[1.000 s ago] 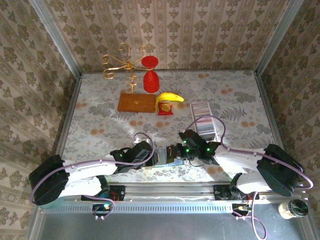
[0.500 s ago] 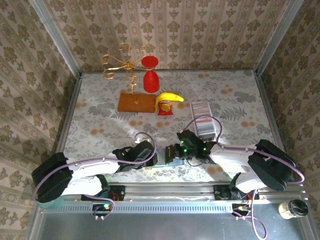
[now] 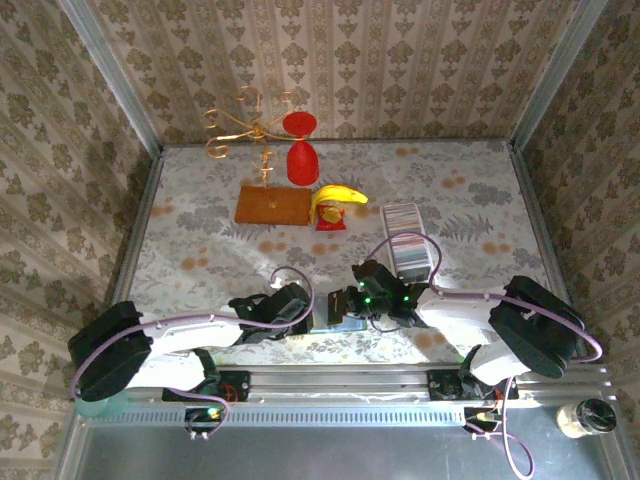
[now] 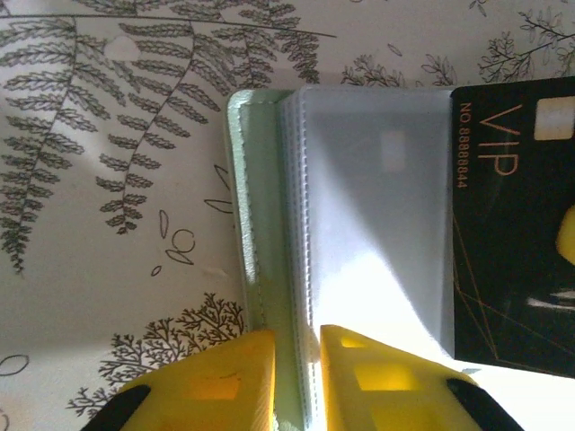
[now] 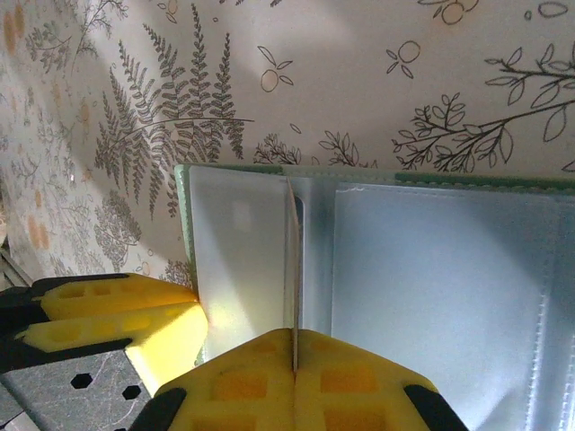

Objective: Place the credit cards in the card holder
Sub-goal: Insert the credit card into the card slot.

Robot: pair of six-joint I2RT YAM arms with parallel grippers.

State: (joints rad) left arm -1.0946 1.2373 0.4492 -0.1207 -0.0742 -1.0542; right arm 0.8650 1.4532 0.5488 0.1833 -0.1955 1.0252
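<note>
Next, I let go of the black card with my right gripper so it lies flat, since it stands steeply at the clear sleeve's opening, then push it deeper by its free edge (image 5: 295,269).
The card holder (image 3: 328,312) lies open near the table's front edge, pale green with clear sleeves (image 4: 368,206). My left gripper (image 4: 297,359) pinches its left edge, cover and sleeve edges between the yellow fingers. My right gripper (image 5: 294,346) is shut on one credit card (image 5: 292,260), seen edge-on and standing over the holder's sleeves (image 5: 431,287). In the left wrist view that card is black with "VIP" lettering (image 4: 512,215), lying over the holder's right side. More credit cards (image 3: 403,214) stand as a row in a clear tray (image 3: 412,252) behind the right arm.
At the back stand a wooden board (image 3: 272,206), a banana by a red snack packet, a red goblet (image 3: 302,160) and a gold wire stand (image 3: 245,125). A jar (image 3: 587,417) sits off the table at the bottom right.
My left gripper's jaws have narrowed onto the holder's edge. Both grippers have crept slightly closer together over the holder. The right gripper has kept its grip on the card.
</note>
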